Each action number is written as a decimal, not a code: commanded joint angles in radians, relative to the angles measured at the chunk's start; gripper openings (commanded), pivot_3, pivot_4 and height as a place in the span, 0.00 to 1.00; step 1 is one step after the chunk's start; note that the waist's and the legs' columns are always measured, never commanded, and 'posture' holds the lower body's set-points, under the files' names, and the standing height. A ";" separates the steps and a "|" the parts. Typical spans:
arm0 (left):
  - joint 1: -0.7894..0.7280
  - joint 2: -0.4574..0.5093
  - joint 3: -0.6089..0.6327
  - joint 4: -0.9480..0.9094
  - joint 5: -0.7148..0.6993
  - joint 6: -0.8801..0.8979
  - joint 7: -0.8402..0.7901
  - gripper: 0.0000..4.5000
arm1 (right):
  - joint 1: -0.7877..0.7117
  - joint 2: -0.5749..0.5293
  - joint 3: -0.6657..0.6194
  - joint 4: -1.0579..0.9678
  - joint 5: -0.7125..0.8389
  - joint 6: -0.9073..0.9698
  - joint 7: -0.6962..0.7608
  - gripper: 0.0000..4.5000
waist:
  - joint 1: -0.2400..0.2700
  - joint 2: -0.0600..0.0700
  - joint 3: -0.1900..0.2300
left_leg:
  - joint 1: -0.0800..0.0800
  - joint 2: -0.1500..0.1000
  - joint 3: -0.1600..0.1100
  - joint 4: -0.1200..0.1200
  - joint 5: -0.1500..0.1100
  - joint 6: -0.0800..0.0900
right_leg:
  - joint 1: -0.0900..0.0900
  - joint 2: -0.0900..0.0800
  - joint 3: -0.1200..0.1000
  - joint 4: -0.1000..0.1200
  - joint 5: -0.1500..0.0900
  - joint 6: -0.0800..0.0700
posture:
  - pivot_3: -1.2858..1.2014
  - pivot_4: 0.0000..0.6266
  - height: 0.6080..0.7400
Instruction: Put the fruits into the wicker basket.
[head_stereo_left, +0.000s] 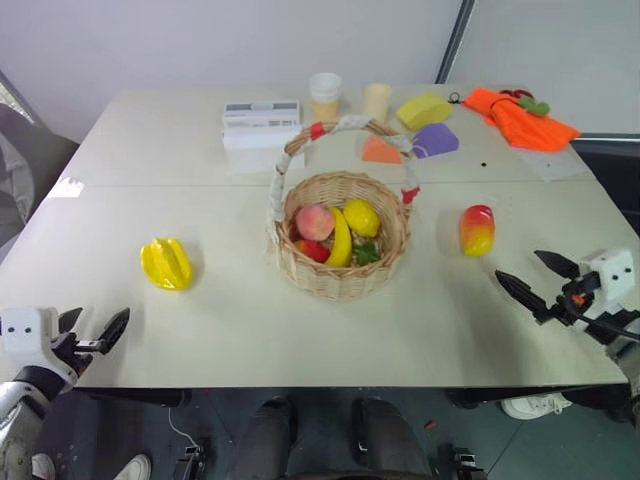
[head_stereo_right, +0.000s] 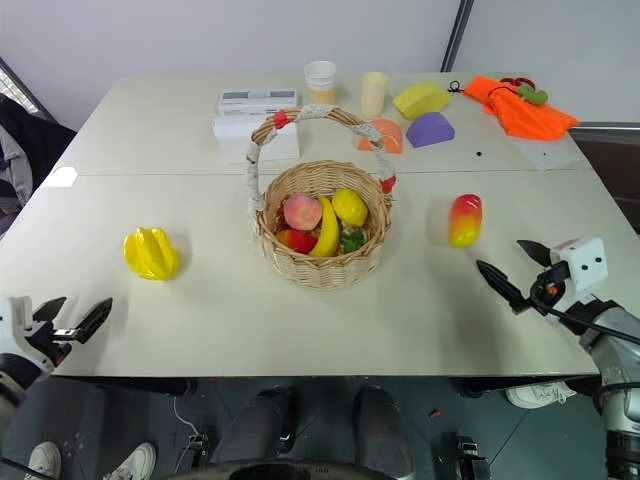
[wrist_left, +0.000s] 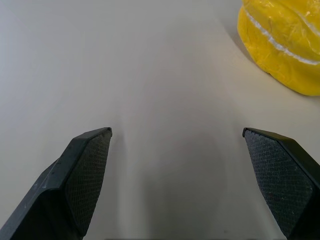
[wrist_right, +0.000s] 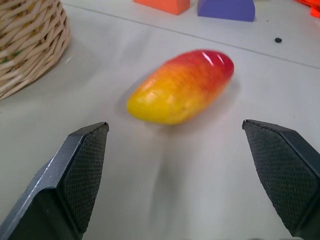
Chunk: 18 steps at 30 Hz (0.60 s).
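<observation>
My left gripper is to go to the yellow starfruit next and close around the middle of its body (head_stereo_left: 167, 264), because the starfruit belongs in the wicker basket.
The wicker basket (head_stereo_left: 340, 250) stands mid-table with a peach, a banana, a lemon and other toy fruit inside. A yellow starfruit (head_stereo_left: 167, 264) lies on the table to its left, a red-to-yellow mango (head_stereo_left: 477, 230) to its right. My left gripper (head_stereo_left: 92, 333) hovers open at the table's front left edge, short of the starfruit (wrist_left: 285, 45), nothing between its fingers. On the right, my right gripper (head_stereo_left: 538, 277) is open and empty near the front edge, pointing toward the mango (wrist_right: 182, 87), which lies a short way ahead of its fingertips.
At the back of the table are a white box (head_stereo_left: 261, 122), two cups (head_stereo_left: 325, 96), yellow (head_stereo_left: 423, 109), purple (head_stereo_left: 435, 140) and orange (head_stereo_left: 381, 151) foam wedges, and an orange cloth (head_stereo_left: 517, 118). Bare tabletop lies between each fruit and the basket.
</observation>
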<state>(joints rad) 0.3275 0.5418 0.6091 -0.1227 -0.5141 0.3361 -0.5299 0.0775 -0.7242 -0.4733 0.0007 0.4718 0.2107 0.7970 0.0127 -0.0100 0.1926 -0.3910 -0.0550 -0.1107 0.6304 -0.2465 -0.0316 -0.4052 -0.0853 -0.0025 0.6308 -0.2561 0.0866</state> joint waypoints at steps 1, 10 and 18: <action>0.000 -0.004 0.040 -0.027 0.004 -0.037 0.016 1.00 | -0.011 0.002 -0.003 -0.003 -0.006 -0.017 0.001 0.99 | 0.001 0.000 0.000 | 0.000 0.000 0.000 0.000 0.000 0.000 | 0.000 0.000 0.000 0.000 0.000 0.000 | 0.52 0.24 1.00; -0.032 0.009 0.057 -0.076 -0.092 0.020 0.003 1.00 | -0.017 0.005 0.002 -0.023 -0.005 -0.016 0.016 0.99 | 0.000 0.000 0.000 | 0.000 0.000 0.001 0.000 0.000 0.000 | 0.000 0.000 0.000 0.000 0.000 0.000 | 0.52 0.24 1.00; -0.156 0.024 0.025 -0.249 -0.186 0.165 0.129 1.00 | -0.015 -0.043 0.017 -0.145 0.042 0.062 0.073 0.99 | 0.000 0.000 0.000 | 0.000 0.000 0.001 0.000 0.000 0.000 | 0.000 0.000 0.000 0.000 0.000 0.000 | 0.52 0.24 1.00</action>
<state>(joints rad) 0.1918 0.5576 0.6410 -0.3055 -0.6852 0.4677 -0.4509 0.0591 -0.7350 -0.4450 -0.0608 0.4756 0.2452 0.8475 0.0126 -0.0100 0.1925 -0.3910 -0.0552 -0.1102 0.6307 -0.2464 -0.0315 -0.4049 -0.0856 -0.0027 0.6310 -0.2558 0.0870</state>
